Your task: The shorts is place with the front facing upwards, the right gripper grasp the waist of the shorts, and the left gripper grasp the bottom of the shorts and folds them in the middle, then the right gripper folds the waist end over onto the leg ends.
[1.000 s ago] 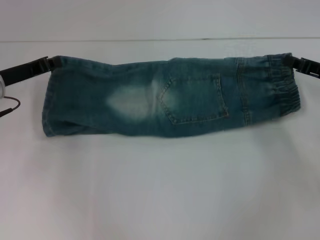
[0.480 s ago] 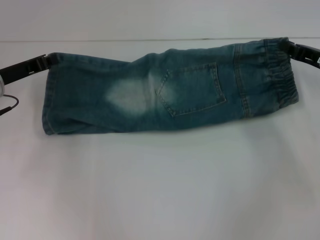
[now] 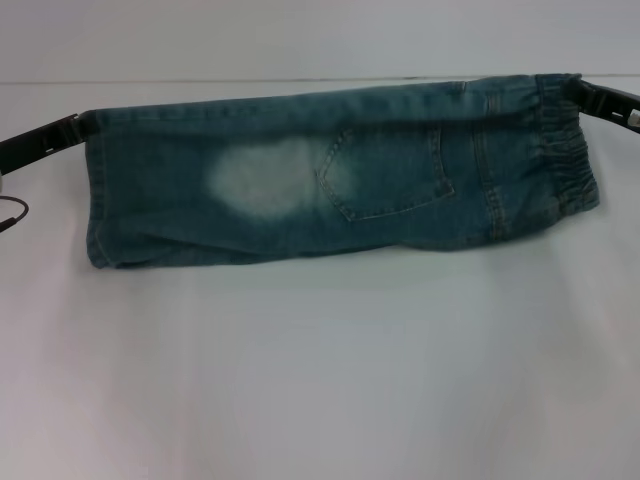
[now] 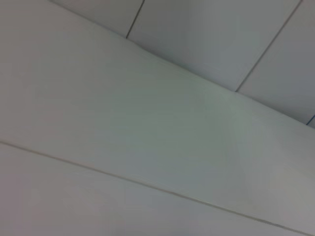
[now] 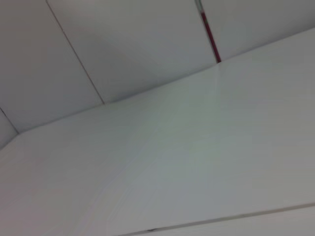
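Holding only the waist's far corner, my right gripper will set that down, then take the middle of the waist (image 3: 571,150) before folding.
The blue denim shorts (image 3: 340,190) hang stretched sideways above the white table (image 3: 320,380), folded lengthwise, with a back pocket and a faded patch facing me. My left gripper (image 3: 78,126) is shut on the top corner of the leg end at the left. At the right, my right gripper (image 3: 578,90) is shut on the top corner of the elastic waist. The top edge runs taut and nearly straight between them, and the lower edge hangs close to the tabletop. Neither wrist view shows the shorts or any fingers.
A thin seam runs across the white tabletop (image 3: 320,40) behind the shorts. A thin dark cable (image 3: 12,214) loops at the far left edge. Both wrist views show only white tabletop (image 4: 123,137) and wall panels (image 5: 123,49).
The two grippers have drawn the shorts tighter; the sagging top edge is now straight. The waist end has risen, and the left gripper has shifted slightly outward.
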Tool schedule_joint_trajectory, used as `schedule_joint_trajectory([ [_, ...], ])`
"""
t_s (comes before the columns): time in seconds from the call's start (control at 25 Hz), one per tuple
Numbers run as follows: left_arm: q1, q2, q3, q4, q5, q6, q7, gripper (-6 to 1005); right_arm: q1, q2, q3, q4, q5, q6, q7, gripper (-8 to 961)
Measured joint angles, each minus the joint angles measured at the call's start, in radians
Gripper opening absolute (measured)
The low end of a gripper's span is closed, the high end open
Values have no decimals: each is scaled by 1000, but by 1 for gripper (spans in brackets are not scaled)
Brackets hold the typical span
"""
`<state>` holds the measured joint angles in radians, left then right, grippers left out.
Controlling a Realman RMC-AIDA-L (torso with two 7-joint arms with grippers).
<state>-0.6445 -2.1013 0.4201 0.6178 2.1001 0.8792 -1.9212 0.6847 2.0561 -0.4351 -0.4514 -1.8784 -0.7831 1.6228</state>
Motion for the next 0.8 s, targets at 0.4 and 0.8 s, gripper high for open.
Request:
schedule_joint_trajectory([
  [0.4, 0, 5, 0, -1, 0, -15, 6, 80, 9, 0, -23, 1, 1, 37, 0, 81],
  [0.8, -10, -9, 11, -2, -9, -18, 51, 91, 28, -13, -122, 29, -1, 82, 43, 88],
])
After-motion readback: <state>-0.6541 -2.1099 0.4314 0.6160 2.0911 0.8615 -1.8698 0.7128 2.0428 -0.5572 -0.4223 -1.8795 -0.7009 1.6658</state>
